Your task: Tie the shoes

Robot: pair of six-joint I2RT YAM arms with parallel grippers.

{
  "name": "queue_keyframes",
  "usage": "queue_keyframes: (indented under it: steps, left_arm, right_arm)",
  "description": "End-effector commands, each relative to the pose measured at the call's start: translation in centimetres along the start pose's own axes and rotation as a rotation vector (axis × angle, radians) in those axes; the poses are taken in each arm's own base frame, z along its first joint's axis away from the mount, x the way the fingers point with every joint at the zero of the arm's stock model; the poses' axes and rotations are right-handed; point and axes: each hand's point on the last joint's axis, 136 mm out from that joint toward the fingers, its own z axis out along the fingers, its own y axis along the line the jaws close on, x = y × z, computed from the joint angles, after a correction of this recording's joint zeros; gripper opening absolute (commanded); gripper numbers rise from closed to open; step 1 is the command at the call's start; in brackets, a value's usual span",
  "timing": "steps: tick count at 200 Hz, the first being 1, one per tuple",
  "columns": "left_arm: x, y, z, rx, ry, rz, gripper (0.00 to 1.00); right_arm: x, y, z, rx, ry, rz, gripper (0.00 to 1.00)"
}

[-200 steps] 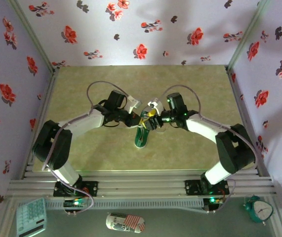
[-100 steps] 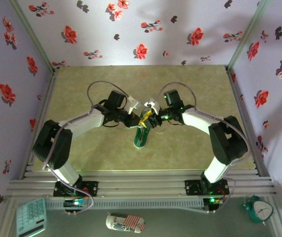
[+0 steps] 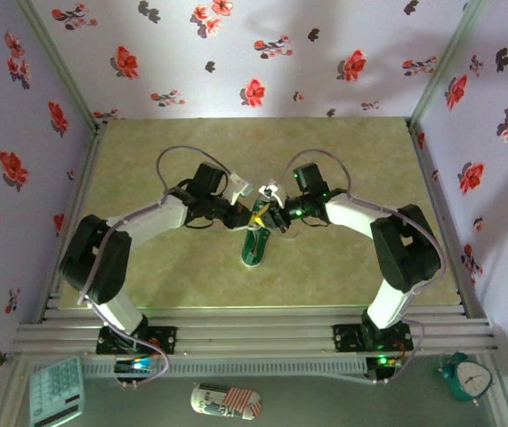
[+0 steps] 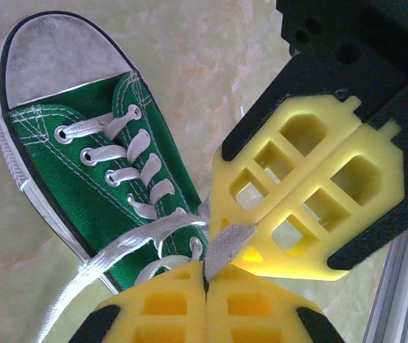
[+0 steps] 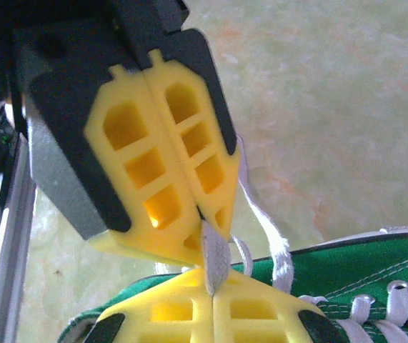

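My left gripper should leave the strand of lace that both my grippers are pinching to my right gripper, and then take the loose lace (image 4: 66, 294) across the sneaker's side.
The green sneaker (image 3: 255, 246) lies mid-table with its white toe cap toward the near edge; it also shows in the left wrist view (image 4: 82, 143) and the right wrist view (image 5: 375, 275). My left gripper (image 3: 252, 213) and right gripper (image 3: 270, 212) meet tip to tip just above its ankle end. From the left wrist, my left gripper (image 4: 206, 275) is shut on a short flat piece of white lace (image 4: 229, 246), which runs into the right gripper's yellow fingers (image 4: 289, 193). From the right wrist, my right gripper (image 5: 211, 286) is shut on the same lace (image 5: 214, 257), under the left gripper's fingers (image 5: 161, 164).
Floral walls close in the table on three sides. Beyond the near rail lie a calculator (image 3: 56, 391), a striped oblong thing (image 3: 225, 400) and a green alarm clock (image 3: 465, 376). Open tabletop surrounds the shoe.
The right arm has swung left until its gripper met the left one, and its jaws have shut on the lace. The left arm and the shoe have stayed put.
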Motion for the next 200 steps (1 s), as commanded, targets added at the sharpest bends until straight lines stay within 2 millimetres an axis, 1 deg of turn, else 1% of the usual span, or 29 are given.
queue_keyframes:
  steps: [1,10,15,29,33,42,50,60,70,75,80,94,113,122,141,154,171,184,200]
  left_arm:
    - [-0.7,-0.4,-0.2,0.026,-0.011,0.008,0.00]
    - [-0.9,-0.6,-0.4,0.026,-0.017,0.008,0.00]
    - [-1.0,-0.6,-0.5,0.026,-0.023,0.009,0.04]
    - [-1.3,-0.6,-1.0,0.011,-0.045,0.009,0.20]
    - [-1.3,-0.4,-1.2,0.005,-0.053,0.005,0.26]
    - [-1.6,-0.2,-1.9,-0.015,-0.080,0.000,0.39]
    - [-1.8,0.2,-2.5,-0.037,-0.104,-0.011,0.47]
    - [-1.8,0.7,-3.2,-0.063,-0.130,-0.027,0.52]
    - [-1.8,1.5,-4.0,-0.107,-0.158,-0.047,0.53]
    - [-1.6,2.1,-4.2,-0.137,-0.162,-0.062,0.53]
    - [-1.4,2.6,-4.4,-0.163,-0.162,-0.076,0.50]
    - [-0.4,3.8,-4.4,-0.227,-0.141,-0.133,0.35]
    - [1.8,5.0,-4.2,-0.307,-0.100,-0.212,0.18]
    - [3.1,5.3,-3.9,-0.345,-0.076,-0.243,0.11]
    - [5.7,4.6,-2.7,-0.373,-0.026,-0.290,0.01]
    - [7.5,3.7,-1.5,-0.381,0.023,-0.304,0.00]
    - [9.6,3.1,-0.4,-0.411,0.080,-0.323,0.00]
    - [10.4,2.6,0.2,-0.417,0.090,-0.333,0.00]
    - [10.9,2.0,0.6,-0.410,0.092,-0.339,0.00]
  right_arm:
    - [-0.9,-0.3,-0.2,0.019,-0.044,-0.020,0.00]
    - [-0.8,-0.5,-0.3,0.036,-0.048,-0.016,0.00]
    - [-0.8,-0.7,-0.3,0.050,-0.050,-0.011,0.00]
    - [-0.8,-1.0,-0.5,0.083,-0.066,-0.003,0.00]
    - [-0.7,-1.1,-0.6,0.094,-0.070,0.002,0.00]
    - [-0.7,-1.2,-0.8,0.114,-0.080,0.008,0.00]
    - [-0.6,-1.3,-0.9,0.128,-0.085,0.011,0.00]
    - [-0.4,-1.4,-1.1,0.149,-0.092,0.020,0.00]
    - [-0.3,-1.4,-1.2,0.160,-0.097,0.024,0.00]
    - [-0.3,-1.5,-1.3,0.171,-0.103,0.026,0.00]
    - [-0.3,-1.6,-1.4,0.183,-0.110,0.030,0.00]
    - [-0.3,-1.6,-1.7,0.197,-0.124,0.035,0.00]
    - [-0.5,-1.7,-1.8,0.206,-0.128,0.054,0.00]
    - [-0.5,-1.7,-1.8,0.205,-0.131,0.060,0.00]
    - [-0.5,-1.8,-1.7,0.204,-0.130,0.069,0.00]
    - [-0.6,-1.7,-1.7,0.199,-0.124,0.070,0.00]
    - [-0.7,-1.7,-1.7,0.196,-0.123,0.069,0.00]
    - [-0.8,-1.6,-1.8,0.195,-0.125,0.067,0.00]
    - [-0.9,-1.5,-1.8,0.195,-0.124,0.067,0.00]
